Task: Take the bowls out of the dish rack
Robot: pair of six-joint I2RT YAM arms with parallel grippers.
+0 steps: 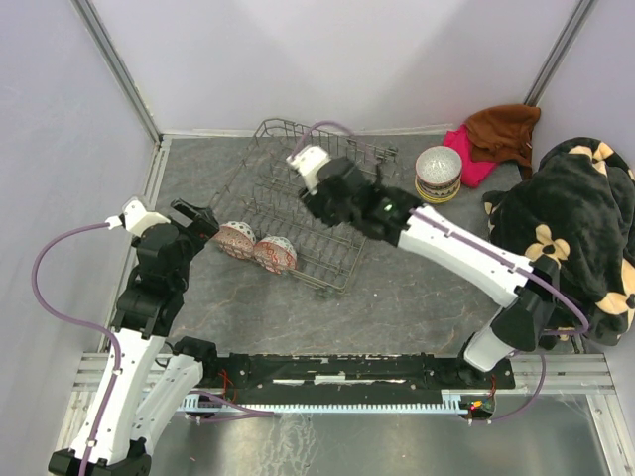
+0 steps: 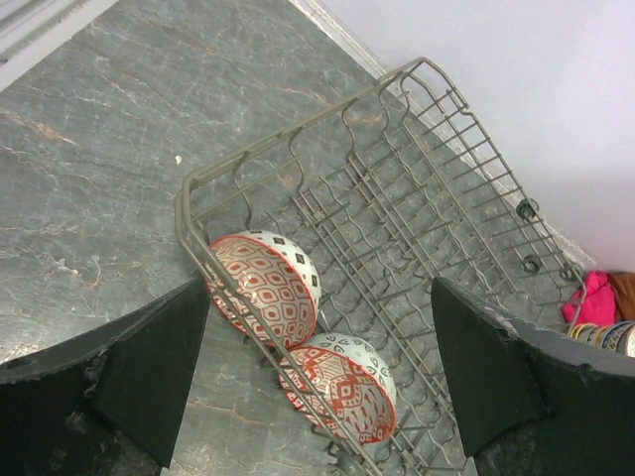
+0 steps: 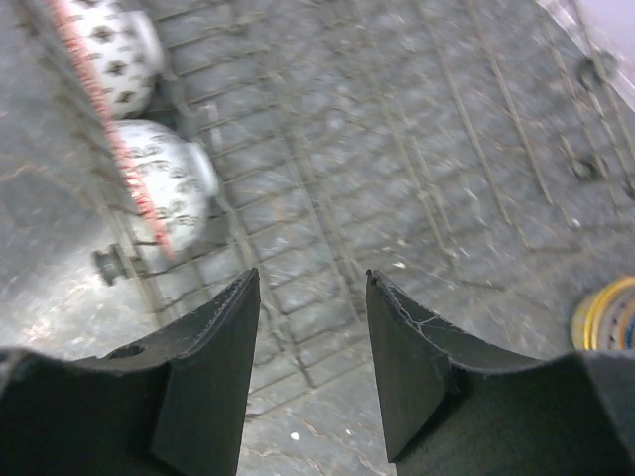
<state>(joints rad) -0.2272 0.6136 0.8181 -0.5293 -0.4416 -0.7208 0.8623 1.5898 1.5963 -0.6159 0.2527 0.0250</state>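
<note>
The right gripper should close on the upper rim [image 1: 287, 244] [image 3: 151, 210] of the red-and-white patterned bowl that stands nearer the middle of the dish rack.
The grey wire dish rack [image 1: 342, 260] lies in the middle of the table. Two red-and-white patterned bowls [image 1: 236, 239] [image 1: 275, 255] stand on edge in its near left corner. In the left wrist view they are the upper bowl [image 2: 266, 288] and the lower bowl [image 2: 342, 389]. My left gripper [image 1: 193, 220] is open and empty, just left of the rack, its fingers framing both bowls [image 2: 319, 288]. My right gripper [image 1: 319, 203] is open and empty above the rack floor [image 3: 312, 275], with the two bowls [image 3: 174, 188] to its left. A stack of bowls [image 1: 438, 174] stands outside the rack at the back right.
A pink cloth [image 1: 474, 159], a brown cloth [image 1: 504, 129] and a black flowered blanket [image 1: 571, 218] lie at the right. White walls close in the table at the back and sides. The bowl stack shows at the right edge of the right wrist view [image 3: 605, 312].
</note>
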